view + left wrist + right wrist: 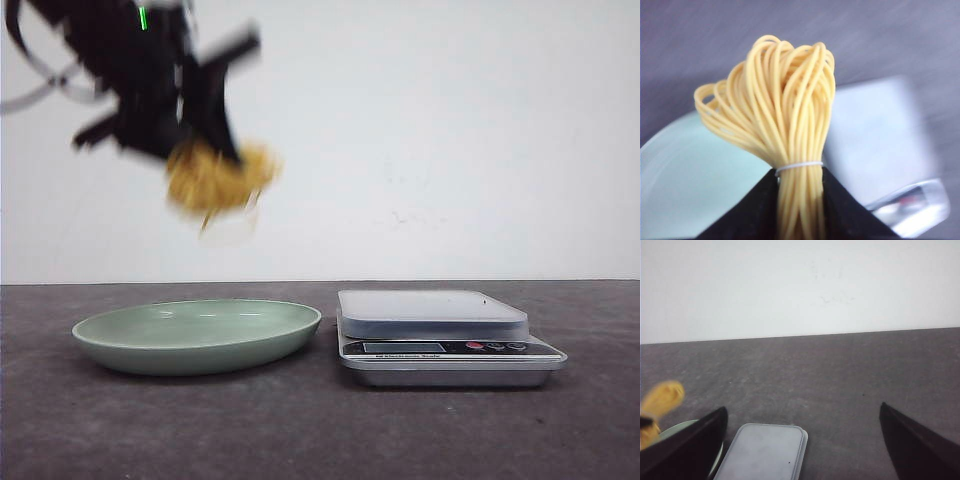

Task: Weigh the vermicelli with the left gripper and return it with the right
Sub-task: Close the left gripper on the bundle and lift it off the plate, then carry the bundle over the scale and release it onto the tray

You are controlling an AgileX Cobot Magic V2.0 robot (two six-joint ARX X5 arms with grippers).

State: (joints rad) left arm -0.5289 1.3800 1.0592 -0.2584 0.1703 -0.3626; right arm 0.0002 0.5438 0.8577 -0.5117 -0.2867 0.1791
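Observation:
My left gripper will release the vermicelli on the middle of the grey kitchen scale's platform [434,305] [878,140], behind the display.
My left gripper [205,150] is shut on a yellow bundle of vermicelli [215,178] tied with a white band, and holds it high above the pale green plate [198,335]. In the left wrist view the bundle [785,115] stands between the two black fingers [752,215], over the plate [685,185] and the scale [875,140]. The grey kitchen scale [435,320] sits to the right of the plate with nothing on its platform. My right gripper [801,440] is open and empty, with the scale [765,452] below it; the vermicelli [660,402] also shows in that view.
The dark grey table [320,440] ends at a white wall [450,130] behind. The scale's display and red buttons [480,347] face the front edge.

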